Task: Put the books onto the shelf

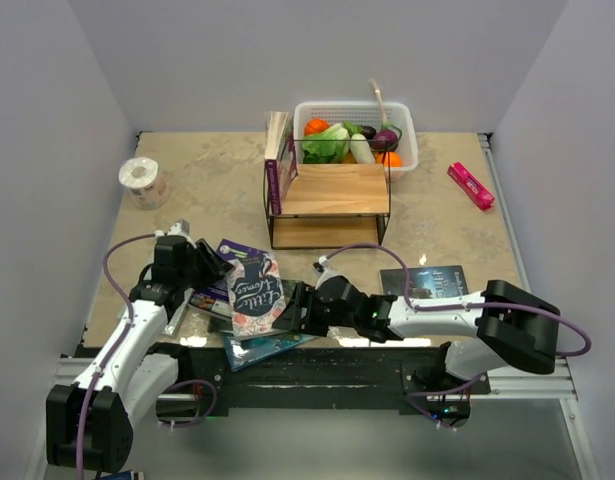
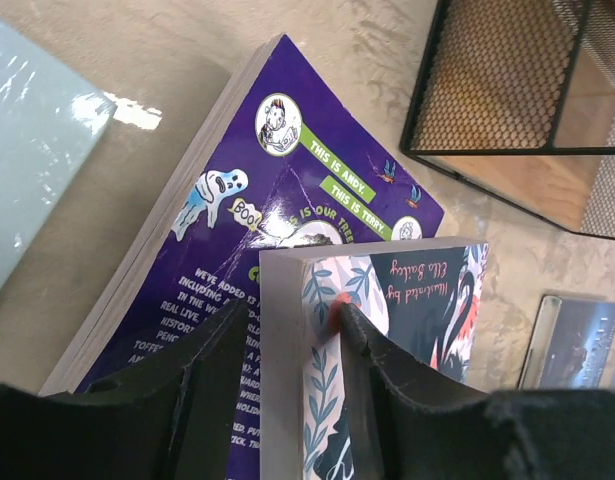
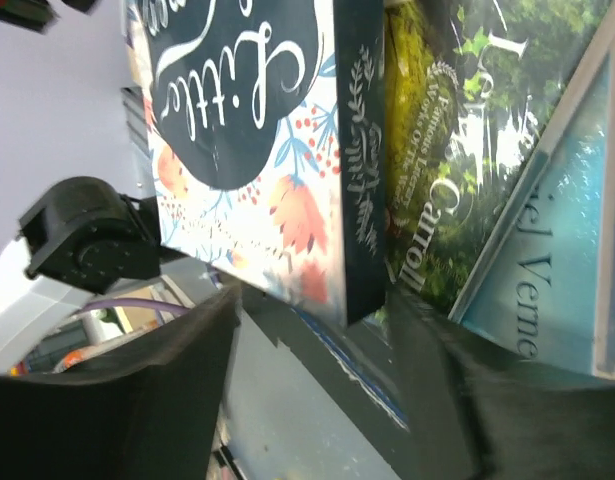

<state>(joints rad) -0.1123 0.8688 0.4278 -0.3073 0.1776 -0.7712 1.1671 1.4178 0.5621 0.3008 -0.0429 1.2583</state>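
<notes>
My right gripper is spanning only the lower corner of the floral book, so it should move up and grip the middle of the floral book's spine (image 1: 282, 289) for the shelf.
My left gripper (image 1: 215, 268) (image 2: 292, 320) is open around the page edge of a floral book (image 1: 255, 290) (image 2: 407, 290) (image 3: 247, 130), which is tilted up off the pile. Under it lie a purple book (image 1: 232, 250) (image 2: 237, 230), a green book (image 3: 437, 170) and a teal book (image 1: 267, 345) (image 3: 557, 230). My right gripper (image 1: 290, 312) (image 3: 312, 310) is open, its fingers wide on either side of the floral book's lower corner without touching it. A dark blue-grey book (image 1: 427, 282) (image 2: 577, 340) lies flat to the right. The shelf (image 1: 332, 190) (image 2: 517, 90) stands behind, with one purple-spined book (image 1: 277, 175) upright at its left end.
A white basket (image 1: 407, 135) of vegetables stands right behind the shelf. A pink oblong object (image 1: 470, 185) lies at the back right and a paper roll (image 1: 143, 182) at the back left. The pile of books sits at the table's near edge.
</notes>
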